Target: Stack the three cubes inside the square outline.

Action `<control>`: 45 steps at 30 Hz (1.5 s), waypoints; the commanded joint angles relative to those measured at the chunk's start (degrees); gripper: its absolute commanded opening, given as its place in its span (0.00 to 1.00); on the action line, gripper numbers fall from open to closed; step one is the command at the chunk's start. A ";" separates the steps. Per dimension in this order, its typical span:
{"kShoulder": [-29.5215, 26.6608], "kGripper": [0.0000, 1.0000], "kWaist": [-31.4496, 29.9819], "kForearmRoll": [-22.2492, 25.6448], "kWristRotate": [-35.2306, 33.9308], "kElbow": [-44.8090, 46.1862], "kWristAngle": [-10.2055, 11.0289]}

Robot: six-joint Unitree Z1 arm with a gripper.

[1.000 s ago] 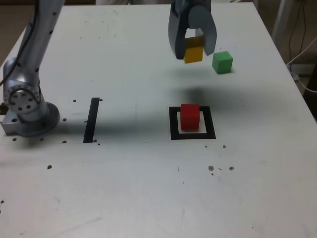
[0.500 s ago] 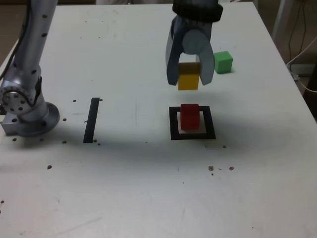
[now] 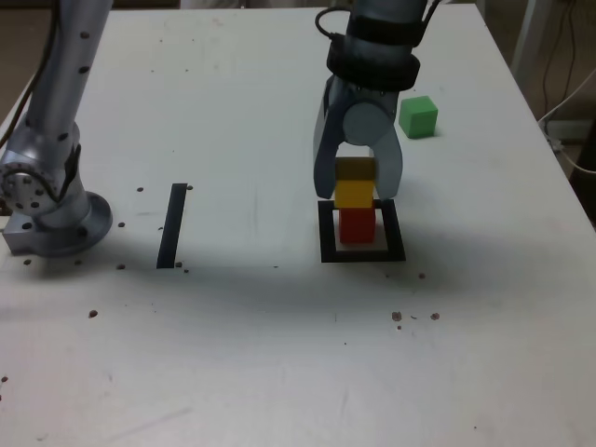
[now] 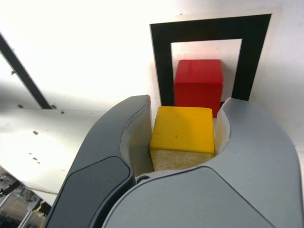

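My gripper needs to release the yellow cube on top of the red cube (image 3: 358, 209) (image 4: 198, 97) inside the square outline.
My gripper (image 3: 358, 189) is shut on the yellow cube (image 3: 354, 194), holding it right above the red cube (image 3: 355, 225); I cannot tell whether the two touch. The red cube stands inside the square outline (image 3: 328, 244) of black tape. In the wrist view the yellow cube (image 4: 183, 130) sits between my fingers (image 4: 135, 133), with the red cube (image 4: 198, 83) and the square outline (image 4: 161, 61) beyond it. The green cube (image 3: 418, 116) rests apart on the table, toward the exterior view's right and farther back.
A straight black tape strip (image 3: 172, 224) lies on the white table (image 3: 261, 335) at the exterior view's left. The arm's base (image 3: 47, 209) stands at the far left. Dark specks dot the surface. Cables (image 3: 573, 102) hang off the table's right edge.
My gripper has come forward and down with the yellow cube, from beside the green cube to just above the red cube in the outline.
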 commanded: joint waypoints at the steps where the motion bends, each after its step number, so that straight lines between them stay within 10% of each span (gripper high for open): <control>1: 0.22 0.23 -0.08 -0.76 -0.01 0.51 0.31; 37: 0.59 0.24 -0.08 -5.48 -0.01 3.82 0.12; 40: 0.64 0.35 -0.06 -5.71 0.00 4.25 0.09; 45: 0.61 0.85 -0.04 -6.14 0.13 4.87 0.05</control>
